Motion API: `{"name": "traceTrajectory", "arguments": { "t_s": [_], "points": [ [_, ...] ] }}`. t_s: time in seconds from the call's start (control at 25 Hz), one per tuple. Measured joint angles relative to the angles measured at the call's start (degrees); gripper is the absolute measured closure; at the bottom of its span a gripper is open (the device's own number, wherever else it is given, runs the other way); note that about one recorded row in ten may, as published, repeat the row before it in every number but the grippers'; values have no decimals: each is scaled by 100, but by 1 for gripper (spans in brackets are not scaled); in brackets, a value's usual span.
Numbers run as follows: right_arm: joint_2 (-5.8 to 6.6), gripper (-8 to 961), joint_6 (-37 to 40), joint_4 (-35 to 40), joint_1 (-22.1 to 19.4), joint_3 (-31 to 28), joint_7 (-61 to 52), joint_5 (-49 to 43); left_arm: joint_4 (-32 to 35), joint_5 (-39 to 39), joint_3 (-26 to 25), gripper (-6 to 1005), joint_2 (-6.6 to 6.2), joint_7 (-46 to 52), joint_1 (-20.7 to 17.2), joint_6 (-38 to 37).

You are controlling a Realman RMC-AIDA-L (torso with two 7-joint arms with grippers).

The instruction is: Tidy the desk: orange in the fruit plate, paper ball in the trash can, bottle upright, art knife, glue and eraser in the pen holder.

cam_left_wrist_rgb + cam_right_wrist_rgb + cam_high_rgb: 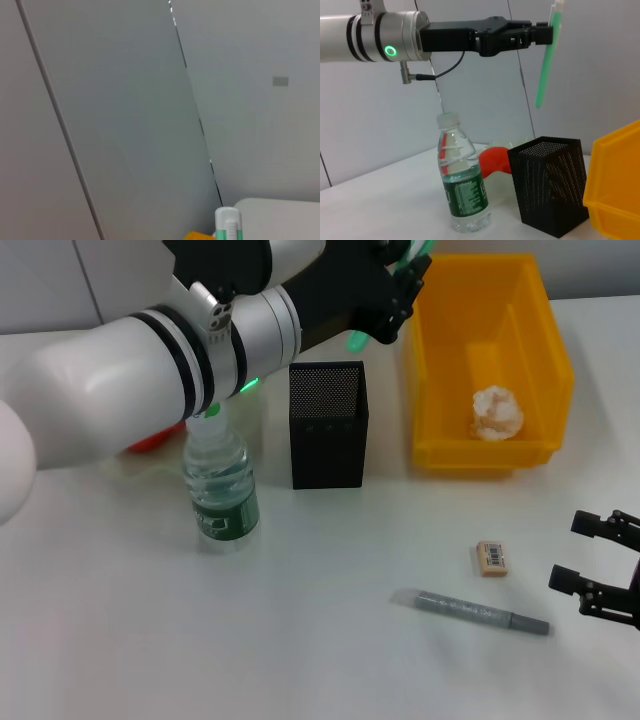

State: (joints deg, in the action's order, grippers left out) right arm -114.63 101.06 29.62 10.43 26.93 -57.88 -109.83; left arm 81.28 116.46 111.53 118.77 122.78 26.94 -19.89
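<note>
The robot's left gripper needs to release the art knife, now high above the holder, in the pen holder [349, 387], on the side next to the yellow bin.
My left gripper [403, 275] is shut on a green art knife [546, 60] and holds it nearly upright, high above the black mesh pen holder [328, 425], which also shows in the right wrist view [551, 192]. The knife's tip shows in the left wrist view [228, 225]. A water bottle [221, 485] stands upright left of the holder. The paper ball [497, 412] lies in the yellow bin [440, 360]. The eraser [492, 558] and a grey glue stick [470, 612] lie on the table at the front right. My right gripper [588, 555] is open and empty, right of them.
A pale, see-through fruit plate [495, 159] with a red thing on it shows behind the bottle, mostly hidden under my left arm in the head view. The white table [330, 640] reaches a wall at the back. The yellow bin [615, 190] stands close to the holder.
</note>
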Motion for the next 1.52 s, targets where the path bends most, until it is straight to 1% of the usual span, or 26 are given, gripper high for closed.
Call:
{"name": "traceTrajectory", "arguments": {
  "t_s": [0.6,1.24,1.52],
  "points": [
    [-40,126,-72,0,36,-3,-6,-13,-528,-1,15,808,32,-18,280,31],
    [-42,126,-79,0,76,15,-40,-13,-650,-1,-16,805,32,35,299,59],
    [-32,126,-140,0,104,44,-98,-12,-726,-16,-138,803,32,55,308,87]
  ]
}}
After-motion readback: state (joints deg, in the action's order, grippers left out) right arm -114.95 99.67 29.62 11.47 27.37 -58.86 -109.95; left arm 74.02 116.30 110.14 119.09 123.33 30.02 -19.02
